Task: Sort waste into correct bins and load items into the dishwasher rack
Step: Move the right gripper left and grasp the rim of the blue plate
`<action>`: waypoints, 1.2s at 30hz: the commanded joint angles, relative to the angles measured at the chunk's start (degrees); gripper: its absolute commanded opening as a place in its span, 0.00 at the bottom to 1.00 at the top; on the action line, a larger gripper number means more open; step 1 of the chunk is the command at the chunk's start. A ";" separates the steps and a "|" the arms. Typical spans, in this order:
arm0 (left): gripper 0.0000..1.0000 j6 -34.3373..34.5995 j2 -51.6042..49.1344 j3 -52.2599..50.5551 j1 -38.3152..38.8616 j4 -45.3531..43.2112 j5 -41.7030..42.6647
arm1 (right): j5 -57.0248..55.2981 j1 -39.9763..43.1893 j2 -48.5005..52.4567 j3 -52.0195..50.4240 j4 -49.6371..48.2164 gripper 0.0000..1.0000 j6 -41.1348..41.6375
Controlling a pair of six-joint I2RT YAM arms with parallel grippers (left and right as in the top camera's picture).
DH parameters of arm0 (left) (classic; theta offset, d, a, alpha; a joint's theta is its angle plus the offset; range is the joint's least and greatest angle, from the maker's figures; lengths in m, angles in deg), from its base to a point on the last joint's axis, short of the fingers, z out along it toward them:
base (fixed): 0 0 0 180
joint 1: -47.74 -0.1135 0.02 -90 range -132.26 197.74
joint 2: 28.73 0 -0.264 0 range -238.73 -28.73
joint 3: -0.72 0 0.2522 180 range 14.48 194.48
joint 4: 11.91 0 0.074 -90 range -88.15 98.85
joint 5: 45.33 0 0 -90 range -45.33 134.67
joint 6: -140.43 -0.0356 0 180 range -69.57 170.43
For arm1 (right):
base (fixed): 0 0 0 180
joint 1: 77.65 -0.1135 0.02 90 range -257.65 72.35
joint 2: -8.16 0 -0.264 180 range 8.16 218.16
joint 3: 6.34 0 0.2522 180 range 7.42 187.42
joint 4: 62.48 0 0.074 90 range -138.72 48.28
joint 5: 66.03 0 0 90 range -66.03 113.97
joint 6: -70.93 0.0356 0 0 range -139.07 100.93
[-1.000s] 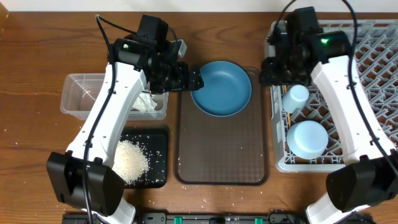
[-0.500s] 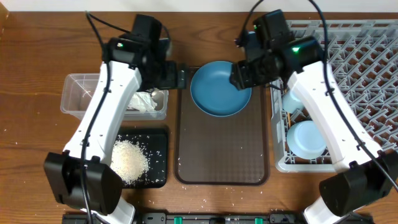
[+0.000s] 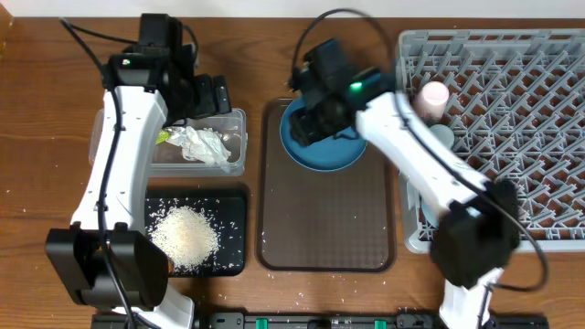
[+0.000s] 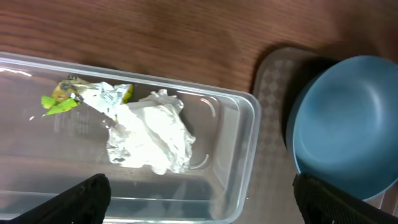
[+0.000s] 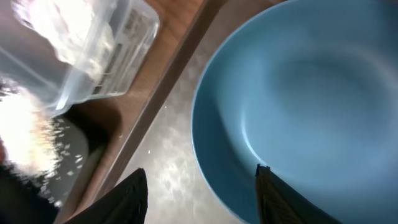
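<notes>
The large blue plate has its near rim (image 3: 289,153) (image 5: 196,152) on the side toward the clear tub. My right gripper needs to close there next.
The large blue plate (image 3: 340,151) lies at the far end of the brown serving tray (image 3: 324,219). My right gripper (image 3: 309,121) is open over the plate's left rim; in the right wrist view its fingers (image 5: 199,199) straddle that rim of the plate (image 5: 311,93). My left gripper (image 3: 208,96) is open and empty above the clear tub (image 3: 119,151), which holds crumpled white paper (image 4: 152,134) and a yellow-green wrapper (image 4: 59,99). Rice (image 3: 183,236) lies in the black tray (image 3: 233,206). The grey rack (image 3: 521,110) holds a pink cup (image 3: 431,94). The chopsticks are not visible, and only the carrot's tip and the bowl's edge show.
The right arm stretches from the rack's front left corner across to the plate, hiding part of the rack. A few rice grains lie loose on the serving tray and near the table's front edge (image 3: 302,294).
My right gripper has swung left from the rack to the plate's left rim. My left gripper has drawn back from the plate, leftward, to above the clear tub.
</notes>
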 commanded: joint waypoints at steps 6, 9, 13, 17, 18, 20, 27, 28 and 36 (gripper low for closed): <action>0.96 -0.79 -0.11 0.44 -0.11 -0.02 -0.68 | -2.62 -4.61 9.11 0.11 -3.80 0.54 0.22; 0.96 -0.79 -0.11 0.44 -0.11 -0.02 -0.68 | -5.97 -5.31 10.54 0.09 -3.80 0.50 0.24; 0.96 -0.79 -0.11 0.44 -0.11 -0.02 -0.68 | -6.32 -5.40 10.49 0.11 -3.93 0.40 0.24; 0.96 -0.79 -0.11 0.44 -0.11 -0.02 -0.68 | -6.32 -5.38 10.51 0.11 -3.48 0.20 0.26; 0.96 -0.79 -0.11 0.44 -0.11 -0.02 -0.68 | -6.34 -5.35 10.51 0.11 -3.34 0.17 0.24; 0.96 -0.79 -0.11 0.44 -0.11 -0.02 -0.68 | -6.32 -5.31 10.51 0.11 -3.10 0.12 0.26; 0.96 -0.79 -0.11 0.44 -0.11 -0.02 -0.68 | -6.32 -5.33 10.51 0.11 -2.62 0.01 0.28; 0.96 -0.79 -0.11 0.44 -0.11 -0.02 -0.68 | -6.32 -5.31 10.51 0.11 -2.67 0.01 0.63; 0.96 -0.79 -0.11 0.44 -0.11 -0.02 -0.68 | 0.39 -3.96 6.58 1.97 -0.42 0.01 0.63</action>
